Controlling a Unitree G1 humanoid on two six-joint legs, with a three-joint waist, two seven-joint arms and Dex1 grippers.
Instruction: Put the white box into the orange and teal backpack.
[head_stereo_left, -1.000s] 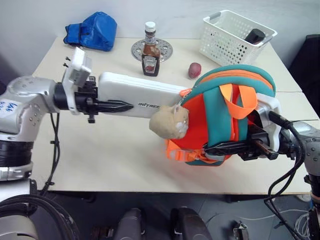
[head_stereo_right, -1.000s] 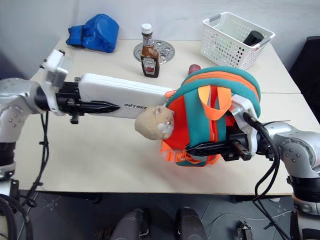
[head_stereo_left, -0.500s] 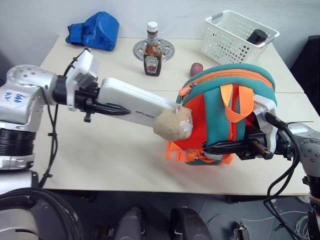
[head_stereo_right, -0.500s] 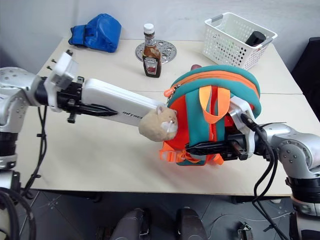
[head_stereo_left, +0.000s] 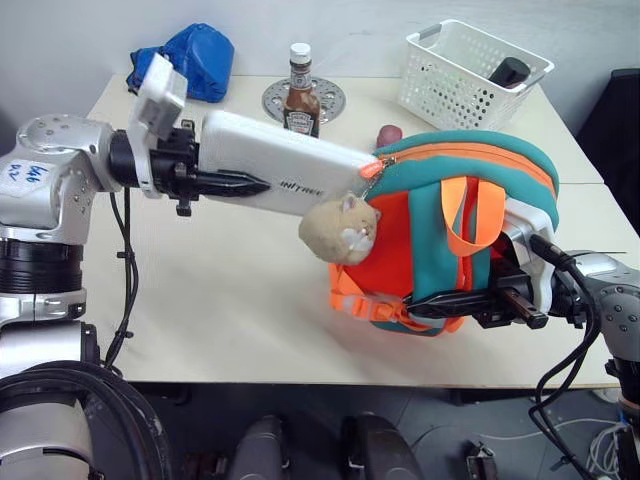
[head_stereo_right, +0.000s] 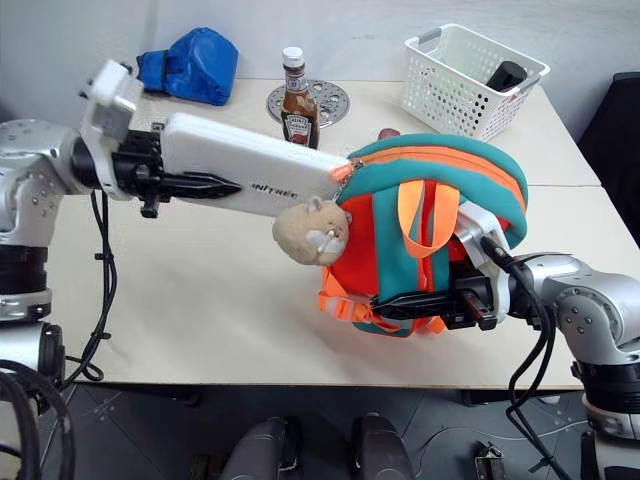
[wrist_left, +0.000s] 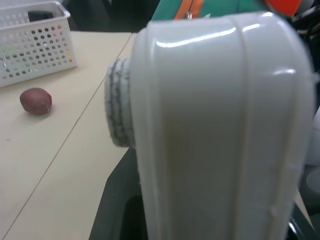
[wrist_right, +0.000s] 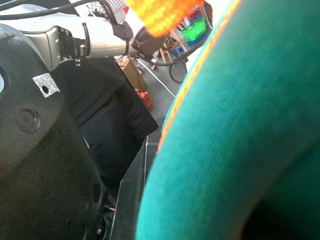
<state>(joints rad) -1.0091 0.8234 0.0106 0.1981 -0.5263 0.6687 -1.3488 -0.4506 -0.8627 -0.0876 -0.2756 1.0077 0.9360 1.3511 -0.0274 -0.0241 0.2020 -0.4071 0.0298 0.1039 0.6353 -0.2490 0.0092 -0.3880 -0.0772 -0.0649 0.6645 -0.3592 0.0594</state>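
The robot's left gripper should release the white box inside the backpack's upper part (head_stereo_left: 425, 187), below the orange zipper. The white box is held nearly level above the table.
My left gripper (head_stereo_left: 240, 182) is shut on the near end of the white box (head_stereo_left: 300, 172), a long flat case held nearly level above the table. The box's far end meets the teal top of the orange and teal backpack (head_stereo_left: 440, 235) by its orange zipper; I cannot tell whether it is inside. A tan plush hamster (head_stereo_left: 340, 228) hangs from the backpack under the box. My right gripper (head_stereo_left: 432, 300) is shut on the backpack's lower part, holding it upright. In the left wrist view the white box (wrist_left: 215, 130) looms close.
At the table's back stand a ketchup bottle (head_stereo_left: 298, 88), a round metal disc (head_stereo_left: 326, 98), a blue fabric bundle (head_stereo_left: 188, 60) and a white perforated basket (head_stereo_left: 465, 75) holding a dark object (head_stereo_left: 510, 72). A small red round thing (head_stereo_left: 388, 133) lies behind the backpack.
My left arm lifted the box, which had dipped toward the hamster, so its far end now sits at the backpack's teal top. The right gripper stayed in place on the backpack.
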